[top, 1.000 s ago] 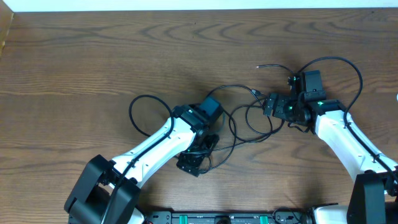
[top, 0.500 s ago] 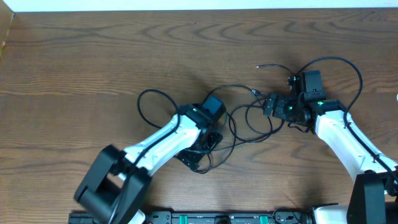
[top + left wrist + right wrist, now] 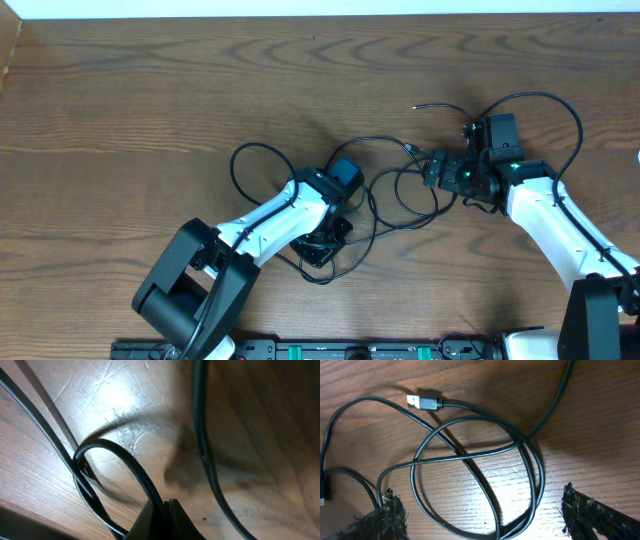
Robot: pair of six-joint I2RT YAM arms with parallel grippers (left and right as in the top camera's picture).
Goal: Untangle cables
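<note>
The tight curl in my left gripper crosses another piece of cable, so next I let the curl go, then grab and pull the open piece of cable point(image 3: 209, 466) beside it.
Black cables point(image 3: 400, 195) lie tangled at the table's middle, with one loop point(image 3: 250, 170) out to the left and another point(image 3: 545, 110) arching round the right arm. My left gripper point(image 3: 320, 248) is down at the tangle's lower left; the left wrist view shows it point(image 3: 167, 510) shut on a black cable loop point(image 3: 120, 457). My right gripper point(image 3: 430, 168) stands open at the tangle's right edge. Its fingers point(image 3: 390, 515) straddle overlapping cable loops point(image 3: 480, 460) without touching them. A USB plug point(image 3: 425, 402) lies beyond.
A loose cable end point(image 3: 420, 106) points left at the upper middle. The table's far edge point(image 3: 320, 14) runs along the top. Bare wood stretches across the left and upper parts of the table.
My left gripper has closed on the cable. The left arm has swung and the left-hand loop has slid to the right. The right arm has not moved.
</note>
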